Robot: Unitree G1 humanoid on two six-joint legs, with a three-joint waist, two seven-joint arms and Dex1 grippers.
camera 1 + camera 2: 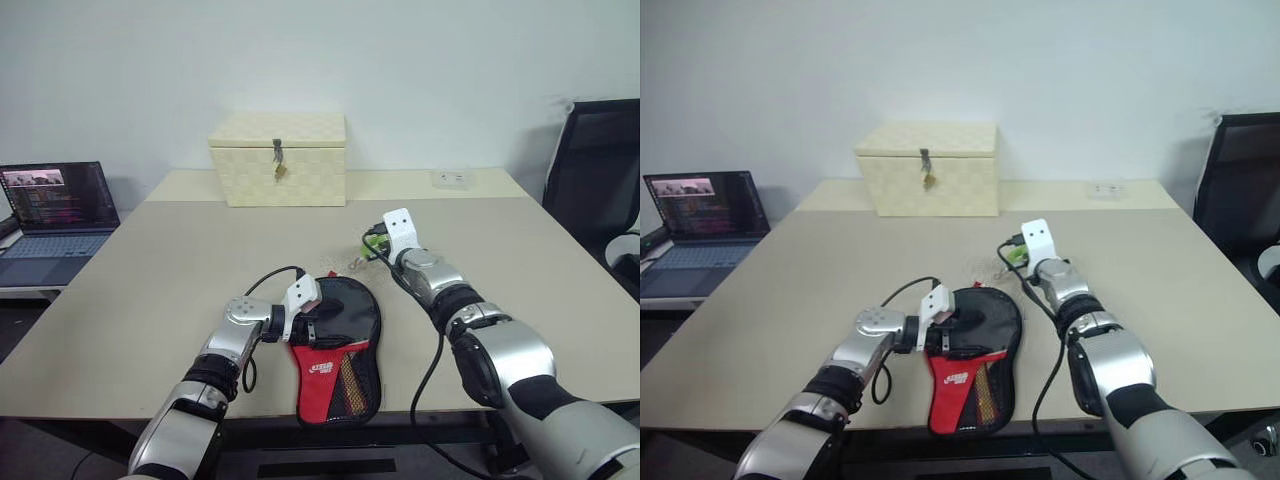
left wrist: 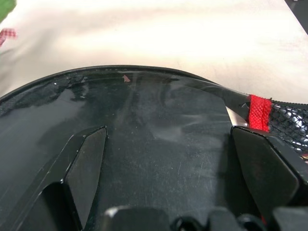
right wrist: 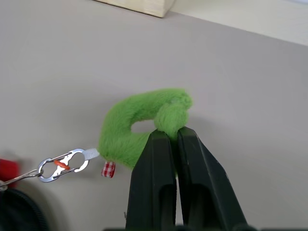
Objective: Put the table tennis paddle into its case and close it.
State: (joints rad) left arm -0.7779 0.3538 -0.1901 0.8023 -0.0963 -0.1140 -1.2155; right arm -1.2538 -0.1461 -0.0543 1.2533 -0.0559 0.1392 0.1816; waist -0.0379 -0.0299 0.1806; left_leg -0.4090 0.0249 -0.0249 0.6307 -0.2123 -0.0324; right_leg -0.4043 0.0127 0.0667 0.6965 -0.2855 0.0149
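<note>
The green plush loop, now just behind the case, will be let go by my right gripper on the table [image 1: 428,338] next to the case, across from my left gripper.
The case [image 1: 338,345] lies near the table's front edge, round black end away from me and red lower part with a white logo toward me. My left gripper [image 1: 314,322] is open, and its fingers [image 2: 84,163] lie spread over the case's smooth black face [image 2: 163,125]. That face is the case's cover. My right gripper [image 3: 173,134] is shut on a green plush loop [image 3: 130,127] just behind the case. A small metal clip [image 3: 62,163] and a chain lead from the loop toward the case.
A cream woven box [image 1: 278,158] with a metal latch stands at the back of the table. An open laptop [image 1: 55,215] sits on a side table at the left. A black chair [image 1: 595,160] stands at the right. A small white object [image 1: 450,178] lies at the back right.
</note>
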